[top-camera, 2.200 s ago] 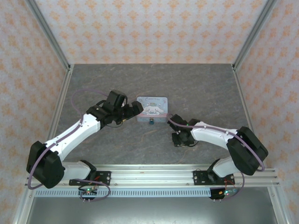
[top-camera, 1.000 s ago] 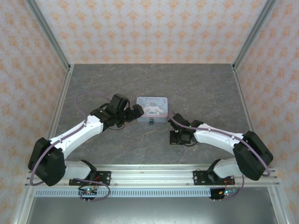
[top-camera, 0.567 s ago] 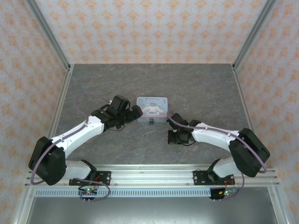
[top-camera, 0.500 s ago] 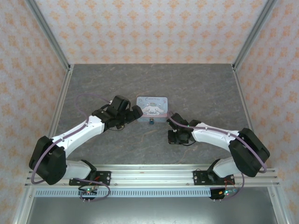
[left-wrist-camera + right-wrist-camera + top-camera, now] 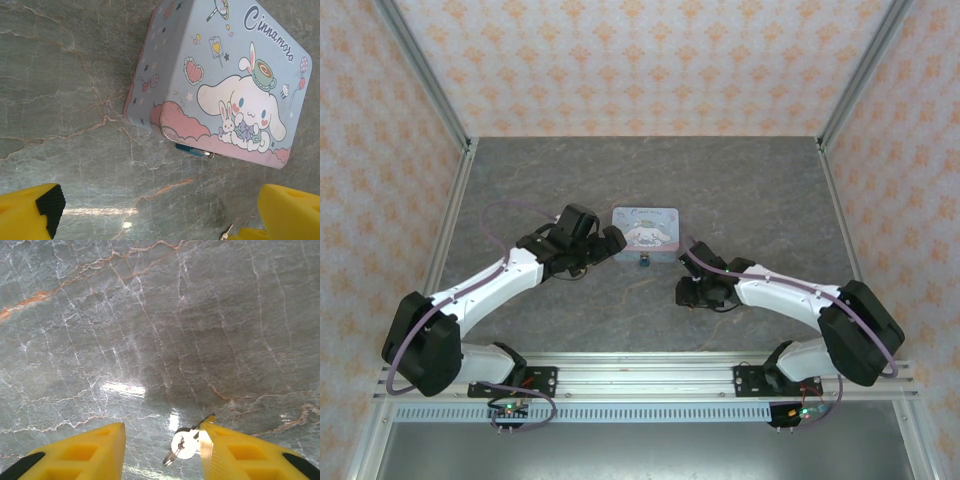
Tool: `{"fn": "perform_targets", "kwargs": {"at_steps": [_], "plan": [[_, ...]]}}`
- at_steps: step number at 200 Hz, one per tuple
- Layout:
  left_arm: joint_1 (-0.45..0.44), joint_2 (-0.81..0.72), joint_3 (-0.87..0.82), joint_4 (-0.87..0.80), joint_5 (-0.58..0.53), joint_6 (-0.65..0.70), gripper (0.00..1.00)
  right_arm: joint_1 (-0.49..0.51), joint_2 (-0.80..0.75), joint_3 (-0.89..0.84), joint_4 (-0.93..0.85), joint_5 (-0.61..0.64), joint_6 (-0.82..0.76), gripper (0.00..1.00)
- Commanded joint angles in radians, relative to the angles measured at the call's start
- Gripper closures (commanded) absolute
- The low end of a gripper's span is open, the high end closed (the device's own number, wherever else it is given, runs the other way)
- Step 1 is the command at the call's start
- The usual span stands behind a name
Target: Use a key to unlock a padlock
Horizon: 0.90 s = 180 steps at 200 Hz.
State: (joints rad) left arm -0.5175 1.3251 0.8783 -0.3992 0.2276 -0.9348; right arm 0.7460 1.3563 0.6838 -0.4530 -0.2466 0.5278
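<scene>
I need to keep my right gripper open, since the key's blade slants across its finger, nudge the key until its blade points straight ahead, then close on its round head (image 5: 185, 445).
The padlock (image 5: 192, 150) is a tiny blue-green body with a metal shackle, hanging at the front edge of the pastel-blue cartoon tin (image 5: 225, 75). From above, the padlock (image 5: 645, 263) is a dark speck below the tin (image 5: 645, 228). My left gripper (image 5: 160, 220) is wide open, just left of the tin, with nothing between its fingers. The key (image 5: 184, 446), silvery with a round head, lies on the table against the inner face of my right finger. My right gripper (image 5: 162, 440) is open around it, low over the table right of the padlock (image 5: 688, 292). The key's tip (image 5: 227, 231) peeks in beside the left gripper's right finger.
The grey marble tabletop (image 5: 740, 190) stretches behind and to both sides of the tin. Patterned walls and metal frame posts (image 5: 425, 80) enclose the table. The arms' mounting rail (image 5: 640, 380) runs along the near edge.
My right gripper's jaws have parted from shut to open, leaving the key beside the right finger. The left arm has moved down a little over the last second.
</scene>
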Motion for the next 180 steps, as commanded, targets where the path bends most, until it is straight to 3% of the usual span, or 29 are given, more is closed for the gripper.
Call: {"fn": "perform_targets", "kwargs": {"at_steps": [1, 128, 180], "plan": [[-0.006, -0.004, 0.022, 0.007, -0.001, 0.002, 0.0, 0.007, -0.004, -0.017, -0.039, 0.041, 0.018, 0.57], [-0.006, 0.006, 0.025, 0.021, 0.0, 0.001, 0.0, 0.03, 0.097, 0.025, -0.081, 0.033, -0.009, 0.6], [-0.006, 0.016, 0.027, 0.025, 0.0, -0.001, 0.0, 0.099, 0.222, 0.104, -0.109, 0.097, -0.03, 0.7]]}}
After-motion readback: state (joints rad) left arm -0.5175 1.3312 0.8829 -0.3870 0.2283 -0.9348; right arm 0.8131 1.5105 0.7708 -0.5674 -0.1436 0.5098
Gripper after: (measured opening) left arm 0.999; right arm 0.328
